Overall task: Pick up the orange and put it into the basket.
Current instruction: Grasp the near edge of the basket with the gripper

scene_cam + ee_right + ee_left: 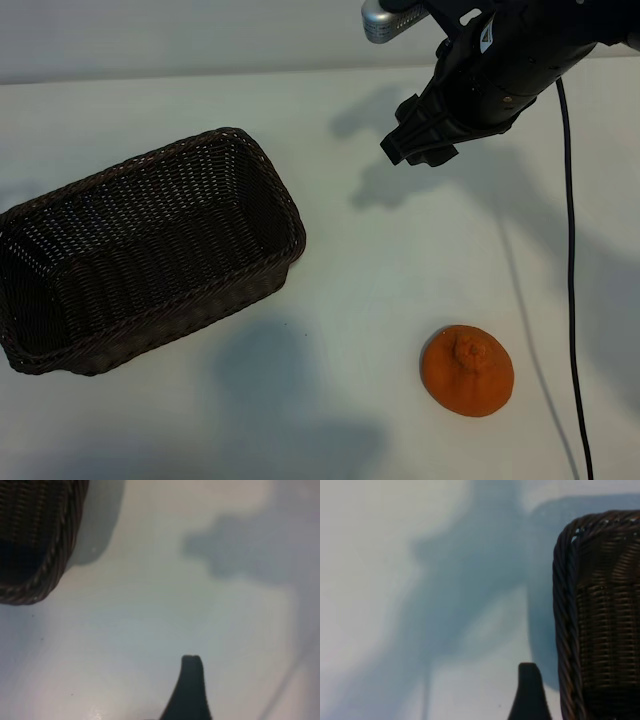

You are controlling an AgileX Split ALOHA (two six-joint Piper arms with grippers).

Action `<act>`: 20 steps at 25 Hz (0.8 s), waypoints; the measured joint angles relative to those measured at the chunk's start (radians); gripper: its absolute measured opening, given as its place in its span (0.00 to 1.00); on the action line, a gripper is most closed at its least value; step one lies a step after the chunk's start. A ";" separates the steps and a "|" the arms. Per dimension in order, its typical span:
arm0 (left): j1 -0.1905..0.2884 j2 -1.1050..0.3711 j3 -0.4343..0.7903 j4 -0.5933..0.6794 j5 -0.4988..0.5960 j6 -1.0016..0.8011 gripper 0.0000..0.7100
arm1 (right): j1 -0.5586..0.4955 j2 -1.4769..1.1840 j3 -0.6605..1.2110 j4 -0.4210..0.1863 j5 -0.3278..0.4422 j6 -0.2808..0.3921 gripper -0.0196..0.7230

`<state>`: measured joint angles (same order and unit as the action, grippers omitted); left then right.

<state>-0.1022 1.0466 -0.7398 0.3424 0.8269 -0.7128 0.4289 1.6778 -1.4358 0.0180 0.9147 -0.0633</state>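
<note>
The robot's left gripper should next grab the basket by its short-end rim (5, 318) (567, 630), at the end farthest from the orange.
The orange (468, 370) lies on the white table at the front right, its knobby bump facing up, with nothing touching it. The dark-brown wicker basket (262, 170) stands at the left and holds nothing. My right gripper (418, 148) hangs open above the table at the back right, well away from the orange and to the right of the basket. In the right wrist view one dark finger (192, 685) shows over bare table, with a basket corner (45, 575) farther off. The left wrist view shows one finger (529, 692) beside the basket's end wall (600, 630); nothing is held.
A black cable (572, 280) runs from the right arm down the table's right side, passing close to the orange. The white tabletop (380, 260) lies bare between basket and orange. Arm shadows fall across it.
</note>
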 joint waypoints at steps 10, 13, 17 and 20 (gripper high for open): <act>0.000 0.073 0.104 0.020 -0.147 -0.105 0.81 | 0.000 0.000 0.000 0.000 0.001 0.000 0.83; 0.000 0.143 0.105 0.019 -0.172 -0.110 0.81 | 0.000 0.000 0.000 0.000 0.003 -0.001 0.83; 0.000 0.209 0.105 0.010 -0.204 -0.122 0.81 | 0.000 0.000 0.000 0.000 0.005 -0.001 0.83; 0.000 0.239 0.105 0.009 -0.208 -0.125 0.82 | 0.000 0.000 0.000 0.000 0.008 -0.001 0.83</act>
<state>-0.1022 1.2857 -0.6343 0.3515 0.6186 -0.8377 0.4289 1.6778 -1.4358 0.0180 0.9229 -0.0641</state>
